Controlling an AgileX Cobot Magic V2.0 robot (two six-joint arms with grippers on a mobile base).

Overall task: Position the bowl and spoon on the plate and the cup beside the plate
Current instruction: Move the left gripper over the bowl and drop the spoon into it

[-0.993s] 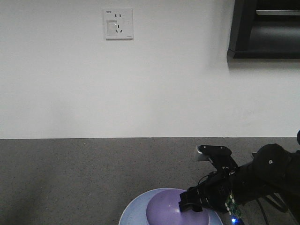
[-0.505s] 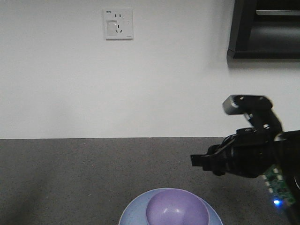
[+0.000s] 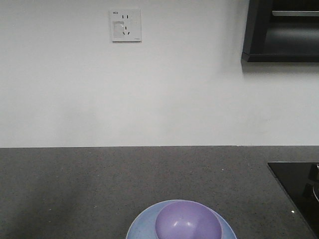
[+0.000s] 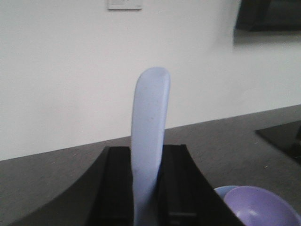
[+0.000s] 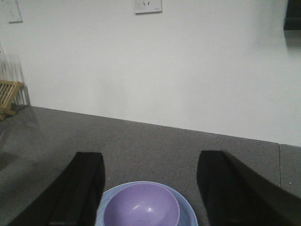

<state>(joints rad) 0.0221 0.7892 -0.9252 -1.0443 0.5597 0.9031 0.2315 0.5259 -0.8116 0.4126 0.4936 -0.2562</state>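
Next, my left gripper sets the pale blue spoon down inside the lavender bowl (image 3: 195, 218) (image 4: 267, 205), with the spoon's handle leaning on the bowl's far rim.
The lavender bowl (image 3: 188, 225) sits inside the pale blue plate (image 3: 137, 230) at the counter's near edge; both also show in the right wrist view, bowl (image 5: 141, 212) on plate (image 5: 186, 213). My right gripper (image 5: 149, 165) hangs open above and in front of them, nothing between its fingers. My left gripper (image 4: 146, 155) is shut on the pale blue spoon (image 4: 149, 136), which stands upright between the fingers; bowl (image 4: 261, 207) and plate (image 4: 221, 190) lie to its lower right. The cup is out of view. Neither gripper shows in the front view.
A dark speckled counter (image 3: 75, 184) runs back to a white wall with a socket (image 3: 125, 25). A black glossy hob (image 3: 296, 186) lies at the right. A dark cabinet (image 3: 281, 30) hangs upper right. A wooden rack (image 5: 8, 96) stands far left.
The right arm let go of the bowl in the plate, rose, and drew back out of the front view. The bowl stays in the plate.
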